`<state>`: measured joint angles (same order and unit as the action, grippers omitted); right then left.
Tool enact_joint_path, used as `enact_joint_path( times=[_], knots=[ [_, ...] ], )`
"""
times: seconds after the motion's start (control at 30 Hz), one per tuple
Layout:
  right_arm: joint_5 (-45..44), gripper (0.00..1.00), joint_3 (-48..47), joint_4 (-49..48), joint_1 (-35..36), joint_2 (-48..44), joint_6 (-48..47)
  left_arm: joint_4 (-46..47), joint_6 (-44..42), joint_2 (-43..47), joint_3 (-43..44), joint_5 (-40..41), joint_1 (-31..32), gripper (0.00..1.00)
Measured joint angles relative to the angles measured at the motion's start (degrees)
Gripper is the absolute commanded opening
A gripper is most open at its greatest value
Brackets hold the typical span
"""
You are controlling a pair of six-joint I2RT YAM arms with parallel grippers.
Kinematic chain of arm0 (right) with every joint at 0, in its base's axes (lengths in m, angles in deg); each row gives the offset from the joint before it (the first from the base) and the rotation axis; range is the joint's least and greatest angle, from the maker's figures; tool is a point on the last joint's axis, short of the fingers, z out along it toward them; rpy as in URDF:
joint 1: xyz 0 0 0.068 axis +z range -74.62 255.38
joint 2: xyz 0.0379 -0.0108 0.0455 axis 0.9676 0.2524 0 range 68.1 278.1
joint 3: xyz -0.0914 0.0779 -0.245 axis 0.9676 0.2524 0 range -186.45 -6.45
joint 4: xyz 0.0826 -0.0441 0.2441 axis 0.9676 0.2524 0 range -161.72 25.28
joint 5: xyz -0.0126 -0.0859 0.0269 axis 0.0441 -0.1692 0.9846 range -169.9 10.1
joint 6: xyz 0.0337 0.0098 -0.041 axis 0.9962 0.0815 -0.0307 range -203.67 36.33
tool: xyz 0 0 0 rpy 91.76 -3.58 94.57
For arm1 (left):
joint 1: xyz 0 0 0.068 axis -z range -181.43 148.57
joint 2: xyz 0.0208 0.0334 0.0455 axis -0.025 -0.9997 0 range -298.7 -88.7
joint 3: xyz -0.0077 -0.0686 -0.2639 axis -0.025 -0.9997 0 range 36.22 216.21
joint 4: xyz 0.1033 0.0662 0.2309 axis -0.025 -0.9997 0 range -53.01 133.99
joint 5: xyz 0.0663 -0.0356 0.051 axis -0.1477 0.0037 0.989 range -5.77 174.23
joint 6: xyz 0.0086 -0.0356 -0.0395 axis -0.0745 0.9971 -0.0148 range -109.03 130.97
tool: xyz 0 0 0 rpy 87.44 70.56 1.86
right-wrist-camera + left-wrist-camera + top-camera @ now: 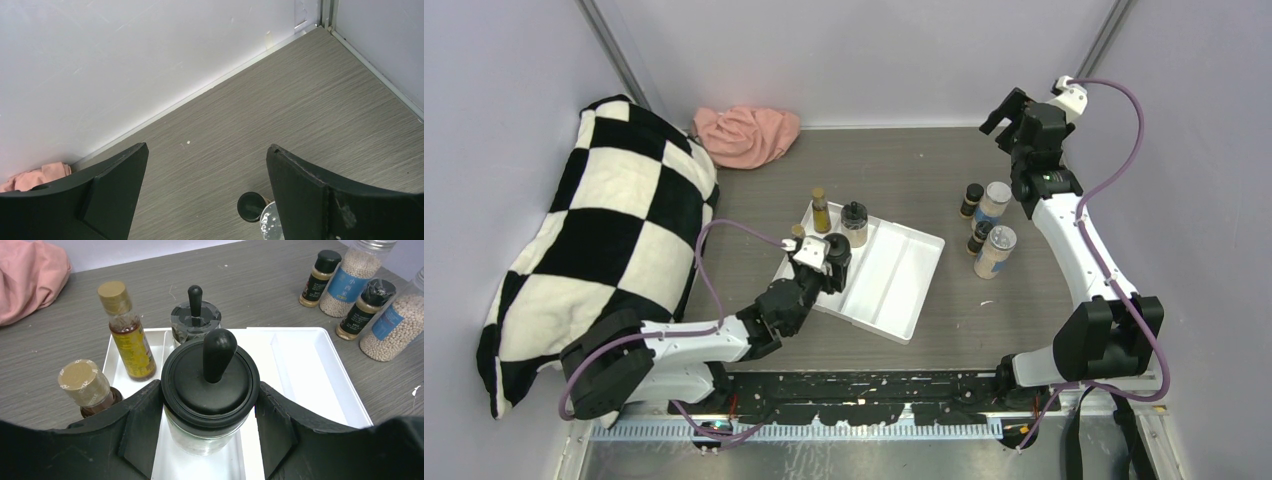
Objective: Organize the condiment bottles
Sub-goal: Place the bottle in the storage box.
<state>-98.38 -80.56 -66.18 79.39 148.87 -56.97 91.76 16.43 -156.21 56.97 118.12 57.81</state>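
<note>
I will use my left gripper to set the black-lidded jar down in the white tray (pixel 834 279) (pixel 199 434), just in front of the other black-lidded jar.
My left gripper (pixel 834 262) (pixel 209 390) is shut on a black-lidded jar (pixel 837 250) (pixel 210 375) over the second compartment from the left of the white tray (pixel 904 270) (pixel 310 375). A second black-lidded jar (pixel 854 222) (pixel 195 320) and two tan-capped bottles (pixel 821 210) (pixel 127 335) (pixel 85 387) stand in the tray beside it. Two tiny dark bottles (pixel 971 200) (pixel 979 237) and two clear shakers (pixel 995 202) (pixel 997 250) stand on the table right of the tray. My right gripper (pixel 1012 110) (pixel 207 150) is open and empty, raised at the back right above them.
A black-and-white checkered cushion (pixel 594 230) fills the left side. A pink cloth (pixel 744 135) lies at the back wall. Walls close the back and both sides. The tray's two right-hand compartments hold nothing.
</note>
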Motion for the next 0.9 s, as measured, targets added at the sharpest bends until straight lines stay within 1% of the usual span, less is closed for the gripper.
enact_joint_path(
  times=[0.5, 0.9],
  knots=[
    [-0.42, 0.94, 0.07, -0.37, 0.07, 0.02, -0.48, 6.95, -1.36, -7.19, -0.70, -0.72, -0.28, 0.00],
    [-0.50, 0.94, 0.07, -0.85, 0.26, 1.16, -0.87, 9.40, 0.09, -10.34, -0.87, -3.21, -4.11, 0.00]
  ],
)
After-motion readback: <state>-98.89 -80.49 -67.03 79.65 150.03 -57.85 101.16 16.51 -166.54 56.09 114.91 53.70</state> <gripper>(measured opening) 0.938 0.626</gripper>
